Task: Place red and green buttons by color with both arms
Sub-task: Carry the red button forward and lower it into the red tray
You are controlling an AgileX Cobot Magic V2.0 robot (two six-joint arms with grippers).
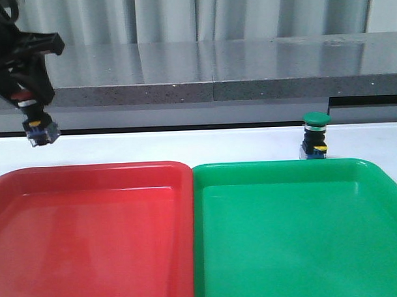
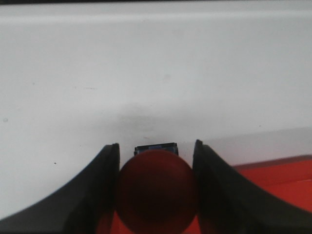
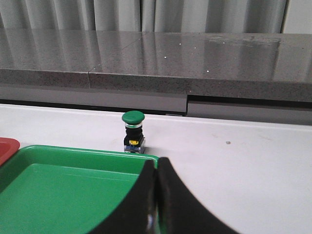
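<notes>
The robot's left gripper needs to release the red button on the red tray's bottom near its far side (image 1: 71, 227), away from the green tray.
My left gripper (image 1: 32, 102) is shut on the red button (image 1: 38, 125) and holds it in the air above the white table, behind the far left corner of the red tray (image 1: 88, 175). In the left wrist view the dark-red cap (image 2: 157, 190) fills the gap between the two fingers (image 2: 97, 195). The green button (image 1: 315, 136) stands upright on the table just behind the green tray (image 1: 284, 168). It also shows in the right wrist view (image 3: 133, 130). My right gripper (image 3: 157, 170) is shut and empty, held back nearer the front, out of the fixed camera's view, well short of the green button.
The red and green trays lie side by side at the front and touch in the middle. A grey stone ledge (image 1: 215, 70) runs along the back of the white table (image 1: 185, 146), with curtains behind it.
</notes>
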